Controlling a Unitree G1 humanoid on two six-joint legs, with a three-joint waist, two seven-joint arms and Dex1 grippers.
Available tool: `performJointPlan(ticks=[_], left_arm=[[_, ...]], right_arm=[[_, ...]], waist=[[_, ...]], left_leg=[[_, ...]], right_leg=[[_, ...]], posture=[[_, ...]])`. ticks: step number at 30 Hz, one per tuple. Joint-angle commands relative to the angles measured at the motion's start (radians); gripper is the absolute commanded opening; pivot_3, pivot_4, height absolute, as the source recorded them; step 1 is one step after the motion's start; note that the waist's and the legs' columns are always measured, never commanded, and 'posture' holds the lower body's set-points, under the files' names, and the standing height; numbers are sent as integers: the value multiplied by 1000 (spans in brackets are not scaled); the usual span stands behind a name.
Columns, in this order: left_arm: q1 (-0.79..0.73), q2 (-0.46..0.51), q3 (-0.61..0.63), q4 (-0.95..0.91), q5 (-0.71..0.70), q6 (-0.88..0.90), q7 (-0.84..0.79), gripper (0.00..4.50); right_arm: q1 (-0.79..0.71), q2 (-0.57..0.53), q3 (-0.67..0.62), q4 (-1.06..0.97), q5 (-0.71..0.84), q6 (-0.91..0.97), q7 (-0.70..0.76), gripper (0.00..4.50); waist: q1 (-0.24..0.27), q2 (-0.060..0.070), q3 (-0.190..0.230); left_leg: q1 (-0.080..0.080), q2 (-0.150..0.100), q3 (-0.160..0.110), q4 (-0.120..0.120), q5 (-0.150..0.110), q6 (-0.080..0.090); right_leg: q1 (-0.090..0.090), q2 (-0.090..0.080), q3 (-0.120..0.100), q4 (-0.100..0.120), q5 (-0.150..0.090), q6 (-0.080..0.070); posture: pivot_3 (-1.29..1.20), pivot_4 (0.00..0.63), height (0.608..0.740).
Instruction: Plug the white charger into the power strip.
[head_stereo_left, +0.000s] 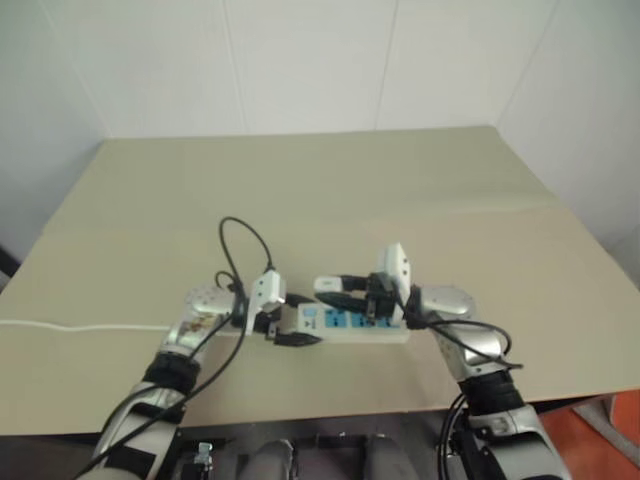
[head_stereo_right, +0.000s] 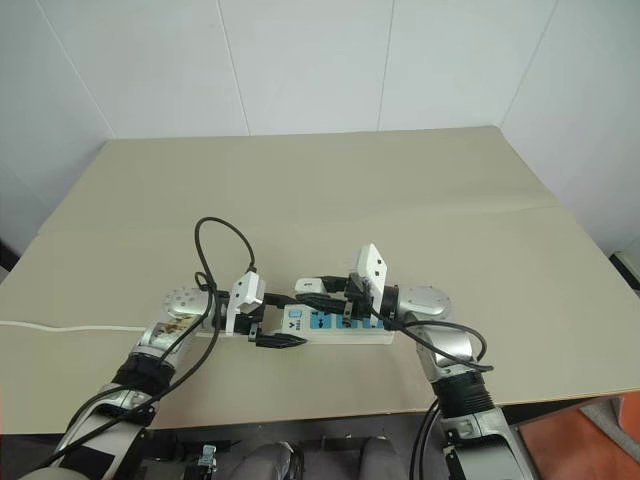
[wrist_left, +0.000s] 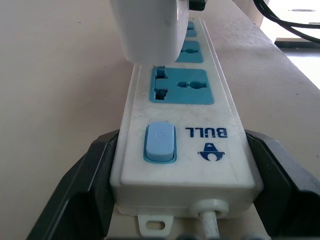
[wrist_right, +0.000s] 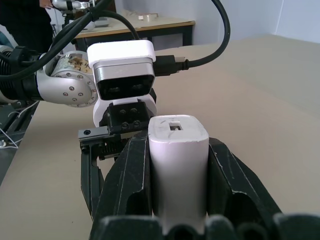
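Next, my right gripper lets go of the white charger in the blue socket (head_stereo_left: 336, 319) that is nearest the switch on the power strip.
The power strip (head_stereo_left: 352, 323) lies on the tan table (head_stereo_left: 330, 190) near its front edge, blue sockets facing up. My left gripper (wrist_left: 181, 141) is shut on its switch end, one black finger (wrist_left: 87, 185) against each long side. My right gripper (wrist_right: 177, 150) is shut on the white charger (wrist_right: 178, 160), held between its two fingers. In the left wrist view the charger (wrist_left: 147, 30) hangs just above the socket (wrist_left: 181, 86) nearest the blue switch (wrist_left: 160, 142). The right gripper (head_stereo_right: 318, 289) points left toward the left gripper (head_stereo_right: 280, 320), over the strip.
A thin white cord (head_stereo_left: 80, 326) runs from the strip to the table's left edge. A black cable (head_stereo_left: 245, 240) loops above my left wrist. White walls close off the far and right sides. The table's front edge lies close in front of the strip.
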Motion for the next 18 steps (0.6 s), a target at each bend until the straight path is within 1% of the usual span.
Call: performJointPlan(ticks=[1, 7, 18], left_arm=[[28, 26, -26, 15, 34, 24, 1, 3289], [31, 32, -24, 12, 32, 28, -3, 3289], [40, 40, -26, 0, 30, 36, -4, 3289]], right_arm=[[5, 4, 7, 9, 14, -60, 11, 1129], [13, 8, 11, 67, 13, -125, 12, 1129], [5, -4, 16, 117, 12, -157, 17, 1129]], waist=[[0, 0, 0], [-2, 0, 0], [-2, 0, 0]], left_leg=[[0, 0, 0, 0, 0, 0], [0, 0, 0, 0, 0, 0], [0, 0, 0, 0, 0, 0]], right_leg=[[0, 0, 0, 0, 0, 0], [0, 0, 0, 0, 0, 0], [0, 0, 0, 0, 0, 0]], posture=[[0, 150, 740], [0, 150, 740], [0, 150, 740]])
